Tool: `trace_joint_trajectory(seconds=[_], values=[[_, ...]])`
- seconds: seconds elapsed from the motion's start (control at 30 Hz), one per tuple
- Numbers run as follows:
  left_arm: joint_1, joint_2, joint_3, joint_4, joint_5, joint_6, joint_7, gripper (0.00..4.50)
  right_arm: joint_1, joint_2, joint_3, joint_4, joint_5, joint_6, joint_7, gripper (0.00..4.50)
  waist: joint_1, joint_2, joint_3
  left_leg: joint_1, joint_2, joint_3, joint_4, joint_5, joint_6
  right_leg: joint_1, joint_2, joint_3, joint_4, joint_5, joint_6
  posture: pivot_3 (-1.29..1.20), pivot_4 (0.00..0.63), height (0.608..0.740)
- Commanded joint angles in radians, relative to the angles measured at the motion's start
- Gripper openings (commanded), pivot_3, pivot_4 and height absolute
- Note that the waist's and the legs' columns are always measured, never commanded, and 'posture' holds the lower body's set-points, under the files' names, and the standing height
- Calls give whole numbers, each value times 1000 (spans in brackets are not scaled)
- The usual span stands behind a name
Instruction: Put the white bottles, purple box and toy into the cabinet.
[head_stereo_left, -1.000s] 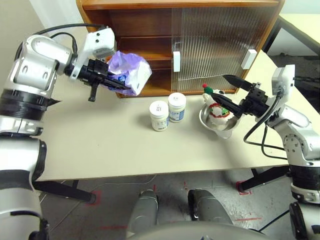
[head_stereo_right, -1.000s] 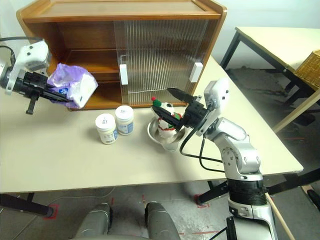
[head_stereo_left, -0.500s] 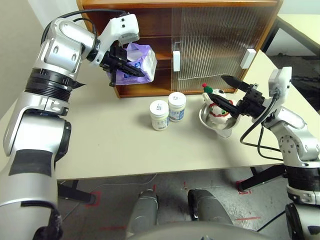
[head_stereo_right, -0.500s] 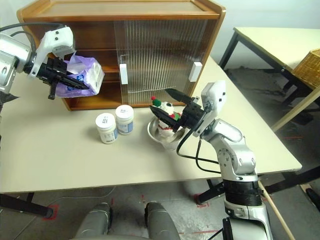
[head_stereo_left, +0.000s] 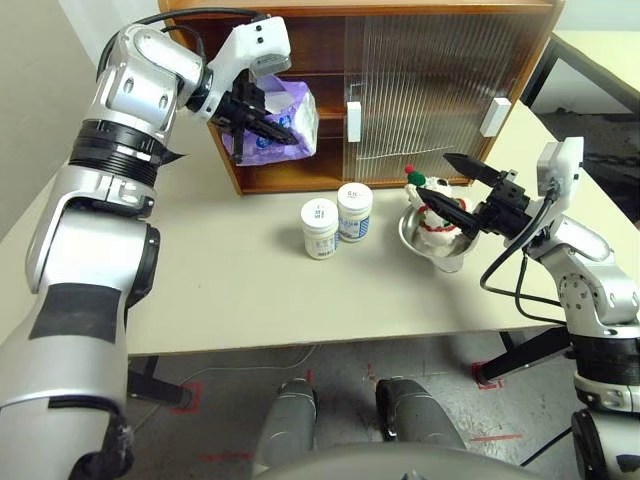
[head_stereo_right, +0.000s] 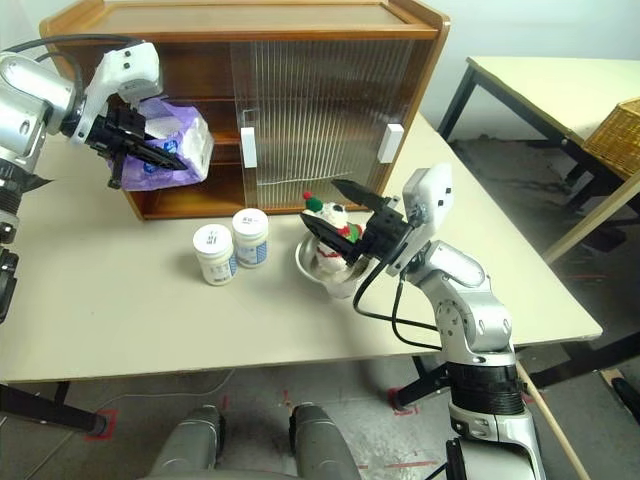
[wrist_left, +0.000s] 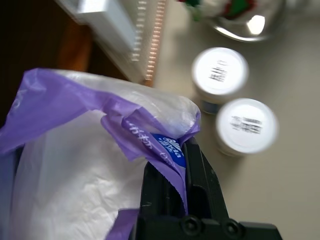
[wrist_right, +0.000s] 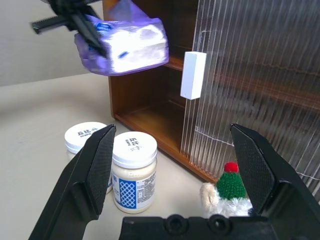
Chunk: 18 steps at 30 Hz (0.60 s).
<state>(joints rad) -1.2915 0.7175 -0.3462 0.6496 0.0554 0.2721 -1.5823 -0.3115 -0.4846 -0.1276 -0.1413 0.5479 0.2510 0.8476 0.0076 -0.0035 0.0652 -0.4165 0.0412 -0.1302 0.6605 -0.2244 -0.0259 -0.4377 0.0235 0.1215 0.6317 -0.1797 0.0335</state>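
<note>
Next, my left gripper lets go of the purple box on the middle shelf in the open side of the cabinet (head_stereo_left: 286, 92). The box is in the air at the cabinet now.
My left gripper (head_stereo_left: 281, 131) is shut on the purple box (head_stereo_left: 272, 126), pinching its wrapper (wrist_left: 150, 140) near the blue logo. It holds the box in the air at the open left side of the cabinet (head_stereo_left: 440, 70), about level with the middle shelf. The two white bottles (head_stereo_left: 319, 230) (head_stereo_left: 354, 212) stand side by side on the table in front of the cabinet. To their right the toy (head_stereo_left: 432, 208) sits in a steel bowl. My right gripper (head_stereo_left: 458, 188) is open just right of the toy, fingers spread, holding nothing.
The steel bowl (head_stereo_left: 445, 250) stands on the beige table (head_stereo_left: 200, 290), in front of the ribbed sliding doors (head_stereo_left: 420, 90) that cover the cabinet's middle and right. A second table (head_stereo_right: 540, 80) and a wicker basket (head_stereo_right: 620, 125) are off to the right.
My left arm has carried the purple box up and to the right, from over the table's left side to the cabinet's open left side. The right arm has stayed still.
</note>
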Motion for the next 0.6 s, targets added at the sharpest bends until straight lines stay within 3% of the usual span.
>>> trace_joint_trajectory(seconds=[0.03,0.6], values=[[23,31,-35,-82,-39,36,-32,30,6,-6,5,-2,-9,1,2,4500,0,0,0,0,0,1,0,0,0,0,0,0,0,0,0,2,66,740],[-141,-85,-19,151,82,-123,100,30,0,2,14,9,-13,-3,1,4500,4,0,0,-1,0,0,1,0,0,0,-2,1,-1,-1,1,1,68,740]])
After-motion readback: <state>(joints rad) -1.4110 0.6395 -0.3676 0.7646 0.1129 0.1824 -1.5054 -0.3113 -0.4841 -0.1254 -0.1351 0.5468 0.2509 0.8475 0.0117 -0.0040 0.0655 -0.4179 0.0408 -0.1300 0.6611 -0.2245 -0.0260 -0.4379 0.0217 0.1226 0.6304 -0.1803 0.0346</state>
